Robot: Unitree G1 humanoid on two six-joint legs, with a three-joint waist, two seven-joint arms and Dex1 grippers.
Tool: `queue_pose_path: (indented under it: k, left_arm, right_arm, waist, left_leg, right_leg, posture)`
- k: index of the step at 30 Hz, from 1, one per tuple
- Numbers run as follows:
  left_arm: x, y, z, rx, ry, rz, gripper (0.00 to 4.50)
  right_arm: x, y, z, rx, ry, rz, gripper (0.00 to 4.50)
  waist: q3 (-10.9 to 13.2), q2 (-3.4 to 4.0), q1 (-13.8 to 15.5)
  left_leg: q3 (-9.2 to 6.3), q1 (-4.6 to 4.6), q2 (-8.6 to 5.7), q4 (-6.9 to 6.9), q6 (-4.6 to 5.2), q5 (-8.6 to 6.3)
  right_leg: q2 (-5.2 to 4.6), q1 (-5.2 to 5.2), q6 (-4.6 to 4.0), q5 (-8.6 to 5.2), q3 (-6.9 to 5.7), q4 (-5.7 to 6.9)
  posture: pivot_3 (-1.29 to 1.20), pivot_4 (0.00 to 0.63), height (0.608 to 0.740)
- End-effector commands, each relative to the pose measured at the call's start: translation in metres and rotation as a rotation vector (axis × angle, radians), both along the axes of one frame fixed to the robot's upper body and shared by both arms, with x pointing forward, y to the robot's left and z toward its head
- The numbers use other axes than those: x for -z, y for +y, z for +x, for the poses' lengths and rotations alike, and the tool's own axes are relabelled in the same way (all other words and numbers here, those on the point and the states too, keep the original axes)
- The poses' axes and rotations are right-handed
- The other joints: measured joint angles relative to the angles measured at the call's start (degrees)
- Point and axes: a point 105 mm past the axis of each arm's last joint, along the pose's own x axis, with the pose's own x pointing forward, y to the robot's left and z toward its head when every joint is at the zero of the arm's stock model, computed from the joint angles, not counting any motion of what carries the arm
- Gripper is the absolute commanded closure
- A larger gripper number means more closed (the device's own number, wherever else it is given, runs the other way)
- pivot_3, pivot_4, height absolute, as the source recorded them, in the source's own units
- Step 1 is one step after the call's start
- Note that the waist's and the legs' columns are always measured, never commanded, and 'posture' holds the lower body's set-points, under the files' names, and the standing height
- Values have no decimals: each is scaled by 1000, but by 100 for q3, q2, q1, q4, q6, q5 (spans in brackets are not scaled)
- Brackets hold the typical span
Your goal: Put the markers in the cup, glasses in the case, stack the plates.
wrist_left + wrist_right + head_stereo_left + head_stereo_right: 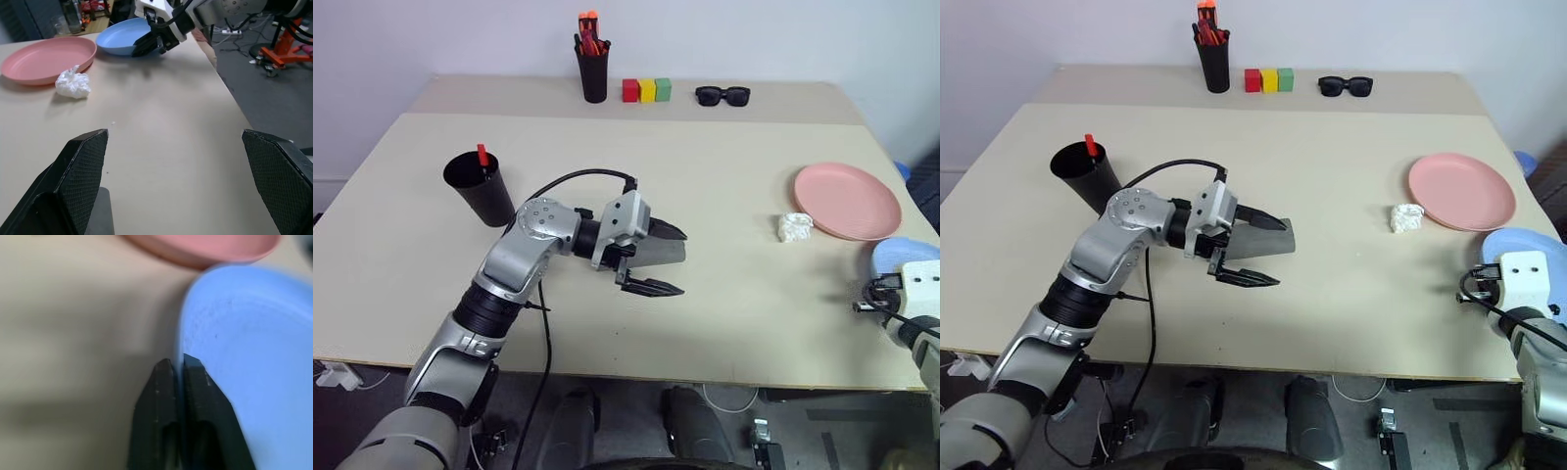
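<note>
The robot's right gripper should release the light blue plate on top of the salmon pink plate (pixel 849 201) beside the paper wad. The blue plate is now at the right edge of the table.
My left gripper (pixel 683 262) stands open low over the middle of the table. The grey case (pixel 664 254) lies shut on the table between its fingers (pixel 83 171). The black cup (pixel 481 189) stands to the left, and the red cap of a marker (pixel 482 155) sticks out of it. At the right front edge my right gripper (pixel 177 360) is shut on the near rim of the light blue plate (pixel 249 347). The salmon pink plate (pixel 847 201) lies just behind the blue one. Black sunglasses are in sight.
A crumpled white paper wad (pixel 794 227) lies left of the pink plate. Along the back edge stand a black pen holder with orange markers (pixel 593 64), three coloured blocks (pixel 646 90) and the sunglasses (pixel 722 95). The table edge (pixel 724 377) runs close below both arms.
</note>
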Motion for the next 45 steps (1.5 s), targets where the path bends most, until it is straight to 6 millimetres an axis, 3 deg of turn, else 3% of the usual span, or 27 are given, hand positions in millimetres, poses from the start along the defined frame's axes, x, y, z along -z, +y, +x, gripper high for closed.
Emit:
queue_pose_path:
  k: [1, 5, 9, 13, 19, 27, 30, 37, 41, 45]
  left_arm:
    - [-8, 2, 1, -19, -18, -23, 0]
    - [-8, 2, 4, -48, 10, -40, 0]
    - [-8, 1, 6, -69, 29, -53, 0]
    - [-6, -4, 21, -178, 3, -56, 0]
    - [-1, -6, 33, -296, -14, -47, 0]
    - [-10, -16, 27, -343, 14, -92, 0]
    - [-10, -15, 26, -354, 20, -93, 0]
    - [-11, -12, 27, -375, 26, -96, 0]
    - [-11, -12, 28, -378, 31, -99, 0]
    - [-9, -13, 31, -387, 38, -99, 0]
  right_arm:
    - [-15, -6, 6, 30, -64, -80, 4455]
    - [-43, -8, 23, 21, -169, -187, 4455]
    - [-58, -6, 36, 4, -216, -244, 4455]
    - [-77, 8, 74, -83, -275, -289, 4455]
    - [-74, 19, 111, -167, -264, -311, 4455]
    - [-61, 29, 142, -232, -229, -290, 4455]
    - [-59, 33, 149, -248, -228, -251, 3474]
    - [-66, 44, 156, -296, -265, -220, 52]
    - [-74, 44, 155, -284, -305, -218, 52]
    - [-105, 61, 137, -343, -452, 4, 52]
  waist:
    - [0, 0, -5]
    - [1, 4, -18]
    - [1, 5, -14]
    - [2, 4, -64]
    - [3, 2, -126]
    - [5, 4, -166]
    - [5, 4, -173]
    - [5, 4, -161]
    - [5, 4, -160]
    - [5, 4, -152]
  left_leg:
    - [0, 0, 0, 0, 0, 0]
    - [3, 2, 0, -1, 0, 0]
    - [4, 3, 0, -5, 0, 0]
    - [9, 8, 0, -2, 0, 0]
    - [8, 18, -1, -16, 2, -1]
    - [8, 15, -4, -17, 5, -3]
    - [9, 18, -4, -17, 5, -3]
    - [9, 18, -4, -16, 5, -3]
    - [9, 18, -4, -16, 5, -3]
    - [6, 16, -3, -20, 5, -3]
  right_leg:
    - [0, 0, 0, 0, 0, 0]
    - [0, -1, 0, 0, 2, 0]
    - [0, -2, 0, 0, 3, 1]
    - [-2, 1, 1, 1, 7, 0]
    - [-1, 7, 1, 1, 7, 0]
    - [-6, 1, 2, 1, 8, 0]
    - [-5, 3, 2, 1, 8, 2]
    - [-5, 5, 2, 1, 9, 0]
    - [-5, 5, 2, 1, 9, 0]
    - [-5, 2, 2, 1, 9, 1]
  posture:
    - [0, 150, 740]
    - [0, 150, 740]
    - [0, 150, 740]
    - [0, 150, 740]
    - [0, 150, 740]
    - [0, 150, 740]
    - [0, 150, 740]
    - [0, 150, 740]
    - [0, 150, 740]
    - [0, 150, 740]
